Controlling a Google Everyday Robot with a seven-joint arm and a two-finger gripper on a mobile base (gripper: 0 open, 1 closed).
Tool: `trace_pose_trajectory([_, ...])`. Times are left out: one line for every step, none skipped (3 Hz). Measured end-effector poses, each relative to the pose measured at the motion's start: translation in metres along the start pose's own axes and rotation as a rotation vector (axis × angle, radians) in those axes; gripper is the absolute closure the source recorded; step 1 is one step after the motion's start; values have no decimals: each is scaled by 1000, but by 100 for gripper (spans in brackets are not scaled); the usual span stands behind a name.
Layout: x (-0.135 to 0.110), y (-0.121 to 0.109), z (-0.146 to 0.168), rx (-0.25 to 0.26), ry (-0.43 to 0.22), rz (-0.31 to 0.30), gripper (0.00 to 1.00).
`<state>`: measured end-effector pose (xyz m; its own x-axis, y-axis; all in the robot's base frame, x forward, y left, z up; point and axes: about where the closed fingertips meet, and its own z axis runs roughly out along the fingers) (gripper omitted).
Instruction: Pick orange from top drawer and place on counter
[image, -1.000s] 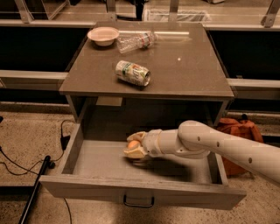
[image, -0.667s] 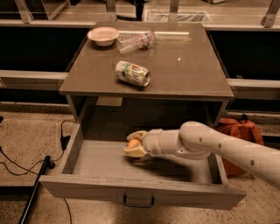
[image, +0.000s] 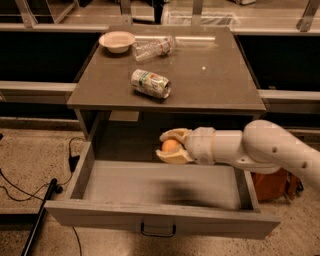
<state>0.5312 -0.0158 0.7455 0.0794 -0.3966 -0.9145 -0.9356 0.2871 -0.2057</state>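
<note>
Next, my gripper releases the orange on the counter (image: 208, 90) close to its front edge, a short way from the tipped can.
The orange (image: 170, 145) is small and round, held between my gripper's two cream fingers. My gripper (image: 168, 145) is shut on it and holds it above the back of the open top drawer (image: 125, 187), just below the counter's front edge. The drawer is pulled out, with a flat grey bottom and a dark handle (image: 158, 231) on its front. The counter (image: 215, 80) is the grey-brown tabletop above. My white arm (image: 260, 150) reaches in from the right.
On the counter lie a tipped can (image: 151, 83), a clear plastic bottle (image: 155, 47) and a pale bowl (image: 117, 40). An orange-brown backpack (image: 272, 185) sits on the floor at right. Black cables (image: 30, 190) run across the floor at left.
My gripper has lifted the orange up from the drawer bottom, to about the level of the counter's underside. The things on the counter have not moved.
</note>
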Motion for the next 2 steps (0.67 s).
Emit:
trace_pose_trajectory([-43, -17, -56, 4, 8, -74, 100])
trace_pose_trajectory([-61, -81, -97, 42, 25, -29, 100])
